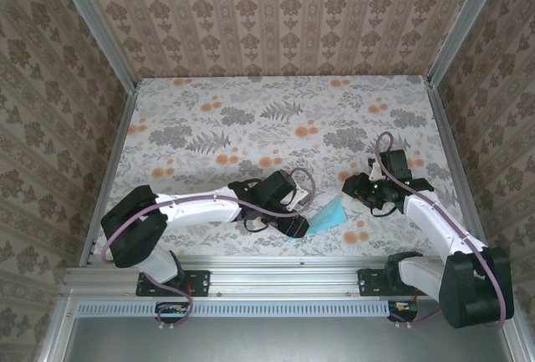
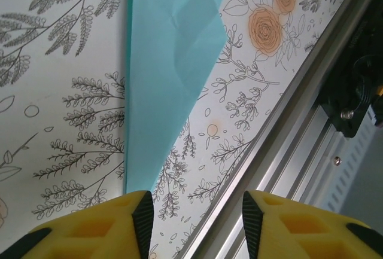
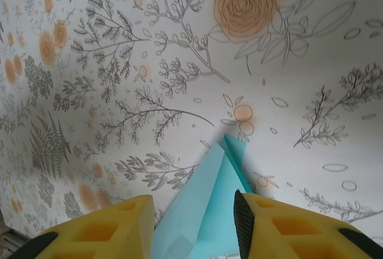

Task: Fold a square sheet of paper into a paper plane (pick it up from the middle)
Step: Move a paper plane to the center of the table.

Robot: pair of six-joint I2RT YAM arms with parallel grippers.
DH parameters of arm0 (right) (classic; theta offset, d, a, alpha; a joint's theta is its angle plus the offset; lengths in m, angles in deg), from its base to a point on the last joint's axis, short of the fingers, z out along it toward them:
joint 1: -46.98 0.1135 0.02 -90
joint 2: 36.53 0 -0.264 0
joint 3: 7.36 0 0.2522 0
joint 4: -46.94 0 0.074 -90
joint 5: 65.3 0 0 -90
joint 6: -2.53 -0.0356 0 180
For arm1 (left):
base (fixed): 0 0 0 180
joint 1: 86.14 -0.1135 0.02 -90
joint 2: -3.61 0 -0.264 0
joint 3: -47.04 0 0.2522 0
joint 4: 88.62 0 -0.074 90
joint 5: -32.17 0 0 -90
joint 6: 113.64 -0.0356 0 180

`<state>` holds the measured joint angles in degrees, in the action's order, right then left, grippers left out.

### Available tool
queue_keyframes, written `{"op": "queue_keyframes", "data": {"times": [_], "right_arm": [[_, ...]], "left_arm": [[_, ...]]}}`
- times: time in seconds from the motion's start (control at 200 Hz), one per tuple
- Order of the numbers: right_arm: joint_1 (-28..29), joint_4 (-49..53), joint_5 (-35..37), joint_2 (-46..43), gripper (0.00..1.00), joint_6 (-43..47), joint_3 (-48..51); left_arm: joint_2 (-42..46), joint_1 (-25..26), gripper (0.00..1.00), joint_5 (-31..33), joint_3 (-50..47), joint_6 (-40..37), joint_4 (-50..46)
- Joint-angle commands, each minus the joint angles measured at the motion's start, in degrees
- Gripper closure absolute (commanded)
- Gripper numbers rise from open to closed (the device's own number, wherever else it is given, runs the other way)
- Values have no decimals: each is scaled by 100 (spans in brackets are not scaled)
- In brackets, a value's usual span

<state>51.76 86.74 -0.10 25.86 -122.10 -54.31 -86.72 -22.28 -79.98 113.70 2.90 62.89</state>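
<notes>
I have my left gripper's open fingers past the plane's narrow tip, so next I pinch the folded edge nearer the middle [image 2: 127, 103] with it before my right gripper opens the wing.
The square sheet of paper lies folded into a light turquoise paper plane [image 1: 328, 215] on the floral table near the front edge, between my two grippers. My left gripper [image 1: 297, 225] sits at its left end. In the left wrist view the plane [image 2: 167, 61] lies flat, stretching away from the left finger, and the left gripper [image 2: 197, 223] stands open with only bare table between its jaws. My right gripper [image 1: 353, 188] is at the plane's right end. In the right wrist view the right gripper [image 3: 194, 229] is open, with the plane [image 3: 209, 205] lying in the gap and pointing away.
An aluminium rail [image 1: 284, 266] runs along the table's front edge, close beside the left gripper [image 2: 287, 145]. Patterned walls enclose the table on the left, back and right. The floral tabletop [image 1: 276, 119] stretches away behind the grippers.
</notes>
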Motion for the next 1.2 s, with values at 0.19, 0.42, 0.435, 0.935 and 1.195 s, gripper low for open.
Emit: {"op": "queue_keyframes", "data": {"times": [0.19, 0.42, 0.435, 0.935, 1.195], "right_arm": [[23, 252, -301, -296, 54, 44, 303], [23, 217, -331, -458, 53, -17, 442], [23, 226, -333, -458, 53, -17, 450], [206, 86, -536, -485, 53, -157, 642], [799, -696, -737, -666, 51, -1095, 1014]], "left_arm": [[-940, 382, 49, 968, 971, -686, -882], [-1425, 398, 52, 1372, 1440, -860, -1195], [-1455, 401, 52, 1372, 1469, -878, -1213], [-1546, 314, 85, 1511, 1517, -894, -1322], [-1241, 48, 94, 948, 1167, -695, -946]]}}
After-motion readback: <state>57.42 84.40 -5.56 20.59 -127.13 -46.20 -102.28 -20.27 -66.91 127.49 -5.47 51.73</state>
